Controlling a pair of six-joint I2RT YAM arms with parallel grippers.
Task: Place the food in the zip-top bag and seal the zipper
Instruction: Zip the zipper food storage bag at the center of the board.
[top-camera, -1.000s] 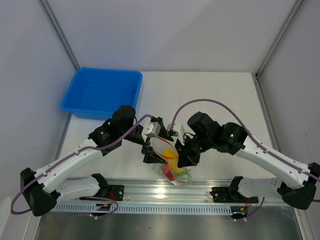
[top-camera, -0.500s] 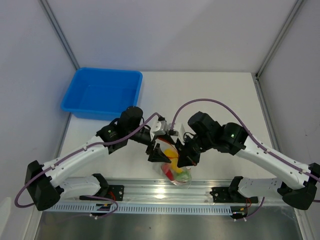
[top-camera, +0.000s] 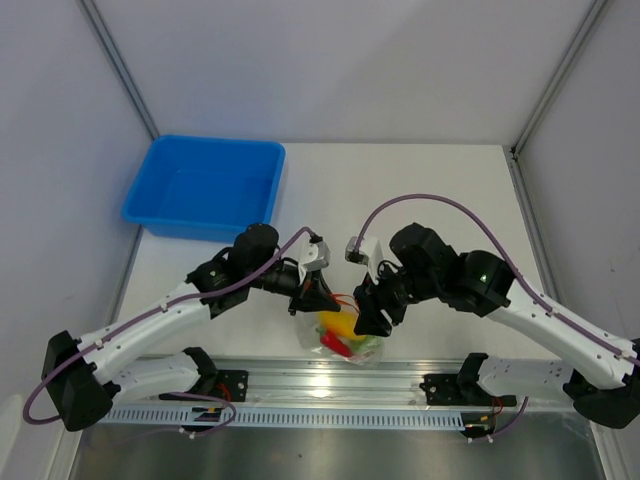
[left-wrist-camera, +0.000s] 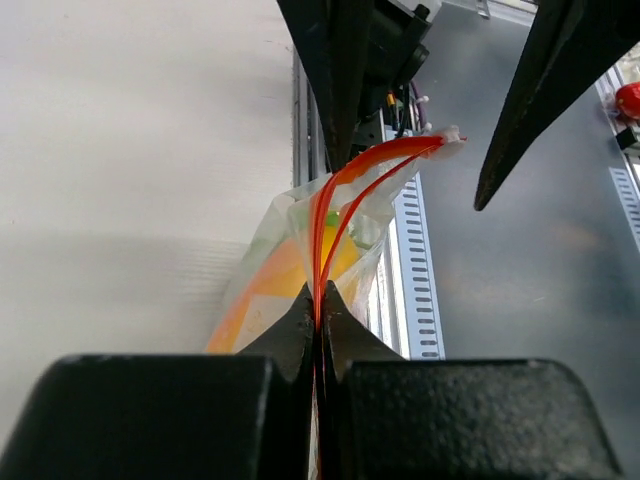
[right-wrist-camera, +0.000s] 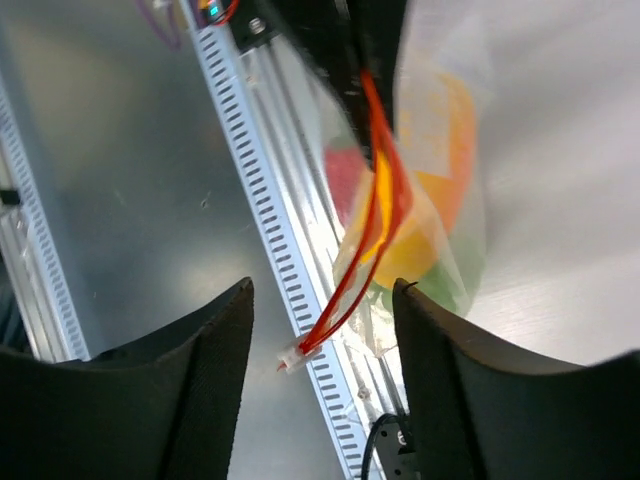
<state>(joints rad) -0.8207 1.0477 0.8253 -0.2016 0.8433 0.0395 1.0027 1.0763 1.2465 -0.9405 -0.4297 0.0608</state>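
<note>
My right gripper should pinch the zipper's loose end (right-wrist-camera: 310, 343) so my left gripper can shift its hold, as the zipper's strips are bent and apart beyond my left gripper.
The zip-top bag (top-camera: 342, 338) hangs over the near table edge with the food inside: a yellow-orange piece (top-camera: 335, 322), a red piece (top-camera: 334, 345) and a green piece (top-camera: 366, 346). My left gripper (top-camera: 318, 296) is shut on the zipper (left-wrist-camera: 345, 185), pinching the two red-orange strips together at one end (left-wrist-camera: 320, 295). Beyond the pinch the strips stay slightly apart. My right gripper (top-camera: 368, 318) is open, and the zipper's free end (right-wrist-camera: 297, 355) hangs between its fingers (right-wrist-camera: 205, 370) without touching them. Through the clear plastic the right wrist view shows the orange (right-wrist-camera: 440, 150), red (right-wrist-camera: 345, 175) and green (right-wrist-camera: 445, 285) food.
A blue bin (top-camera: 205, 187) stands at the back left of the white table (top-camera: 430, 190). Under the bag runs the slotted aluminium rail (top-camera: 300, 385) along the table's near edge. Grey walls close in both sides.
My left gripper moved in to the bag's mouth and shut on the zipper. My right gripper opened and let go of the bag, backing off slightly to the right.
</note>
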